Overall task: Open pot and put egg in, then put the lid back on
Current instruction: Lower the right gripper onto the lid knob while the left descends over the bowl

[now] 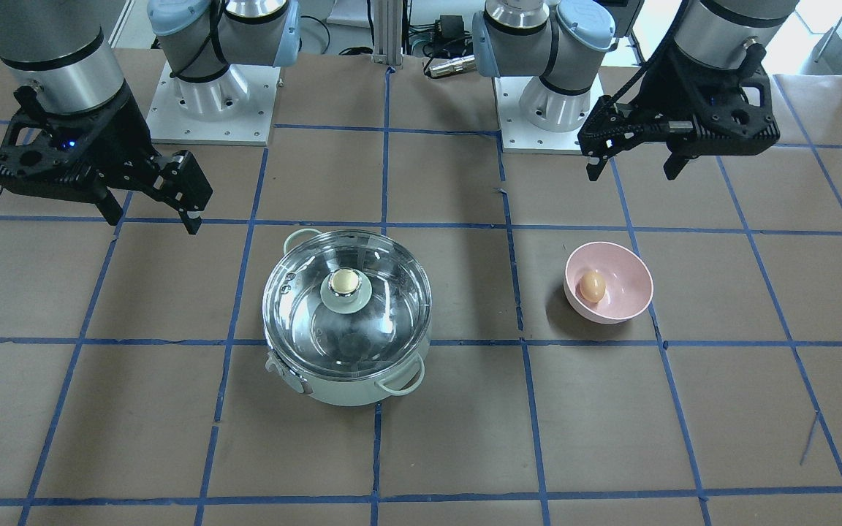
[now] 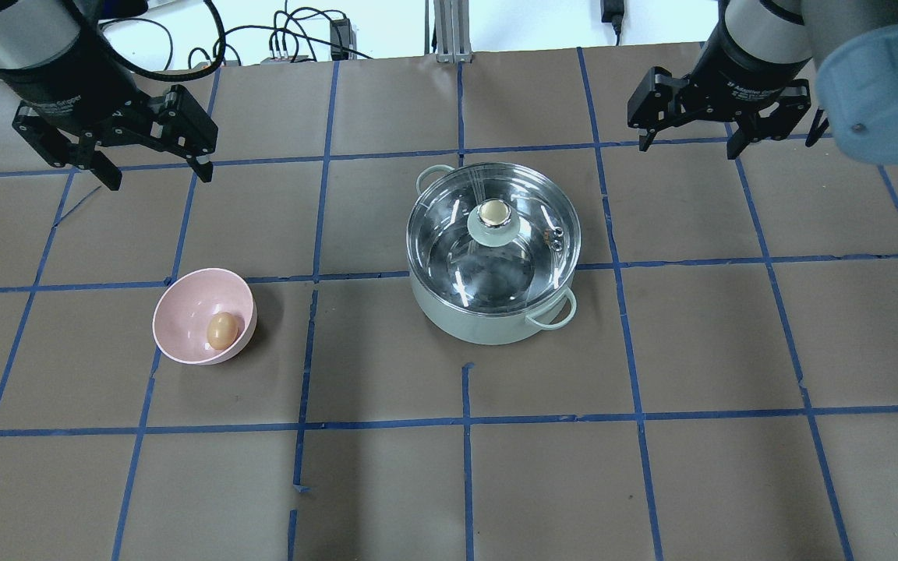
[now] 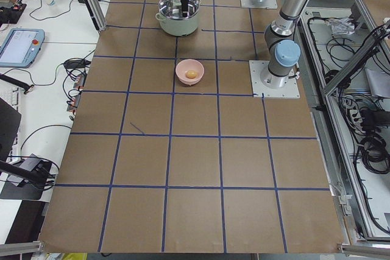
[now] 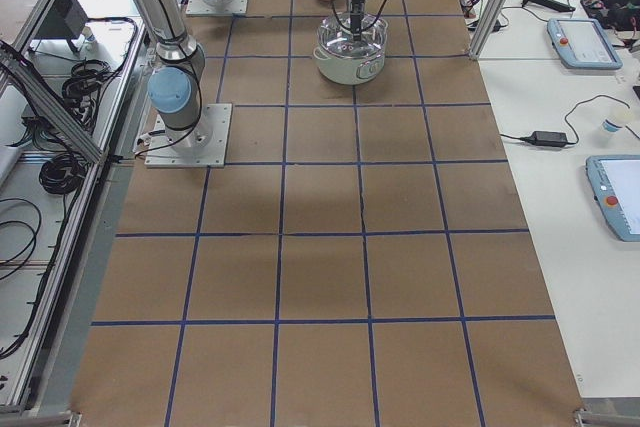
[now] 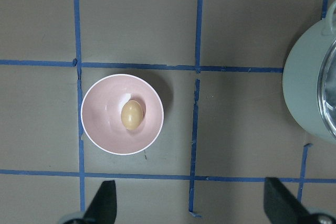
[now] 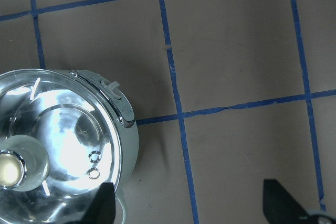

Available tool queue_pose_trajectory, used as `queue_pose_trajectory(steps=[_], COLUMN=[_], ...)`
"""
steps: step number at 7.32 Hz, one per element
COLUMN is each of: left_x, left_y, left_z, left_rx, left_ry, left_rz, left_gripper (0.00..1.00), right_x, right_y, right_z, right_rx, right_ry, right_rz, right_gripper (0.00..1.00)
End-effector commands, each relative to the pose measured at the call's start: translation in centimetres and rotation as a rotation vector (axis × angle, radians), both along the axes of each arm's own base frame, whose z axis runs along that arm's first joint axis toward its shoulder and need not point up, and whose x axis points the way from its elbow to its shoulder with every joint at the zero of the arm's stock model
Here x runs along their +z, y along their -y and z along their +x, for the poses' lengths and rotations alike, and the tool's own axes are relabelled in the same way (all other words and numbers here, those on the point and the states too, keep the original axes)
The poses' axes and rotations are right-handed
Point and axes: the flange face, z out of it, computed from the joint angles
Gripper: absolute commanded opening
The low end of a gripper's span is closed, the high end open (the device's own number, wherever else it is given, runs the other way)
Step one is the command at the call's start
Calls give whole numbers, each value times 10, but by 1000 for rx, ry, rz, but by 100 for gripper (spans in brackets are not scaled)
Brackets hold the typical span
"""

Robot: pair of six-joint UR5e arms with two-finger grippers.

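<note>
My right gripper is to move to the cream-topped knob (image 1: 344, 282) (image 6: 10, 170) of the clear glass lid and close there, because the pot has to be opened first.
The pale mint-green pot (image 1: 340, 391) stands mid-table with the clear glass lid (image 1: 384, 307) on it, its cream-topped knob (image 1: 345, 281) up. The pot (image 2: 472, 323), lid (image 2: 531, 234) and knob (image 2: 493, 212) also show in the overhead view. The tan egg (image 1: 592, 286) lies in a pink bowl (image 1: 640, 270); the overhead view shows the egg (image 2: 221, 329) too. My left gripper (image 2: 157, 175) is open and empty, high above the table beyond the bowl; its wrist view shows the egg (image 5: 132, 115). My right gripper (image 2: 688, 146) is open and empty, up beside the pot; its wrist view shows the lid (image 6: 68, 129).
The pink bowl (image 2: 184, 312) sits about a square left of the pot in the overhead view. The table is brown paper with a blue tape grid. The arm bases (image 1: 213, 95) stand at the robot's edge of the table.
</note>
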Motion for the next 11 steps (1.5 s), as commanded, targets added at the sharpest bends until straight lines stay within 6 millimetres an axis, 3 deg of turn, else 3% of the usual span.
queue_pose_trajectory(steps=[1,3,5,7,9,10,11], left_x=[0,0,-1,-7,-26,-38,-65], left_y=[0,-1,-1,-2,-6,-6,-8], left_z=[0,0,0,-1,2,22,57], left_rx=[4,4,6,-3,-28,-98,-67], left_ry=[1,7,9,3,0,-9,-36], left_rz=[-1,4,7,22,54,88,134], left_gripper=[100,100,100,100,100,100,100], right_x=[-4,-4,-26,-26,-27,-28,-31], right_y=[-1,2,21,22,17,19,13], right_z=[0,1,8,26,93,114,133], right_rx=[1,-32,-68,-45,-14,-38,-51], right_ry=[1,6,54,115,120,131,139], right_rz=[1,-2,-3,-4,-53,-55,-48], right_gripper=[100,100,100,100,100,100,100])
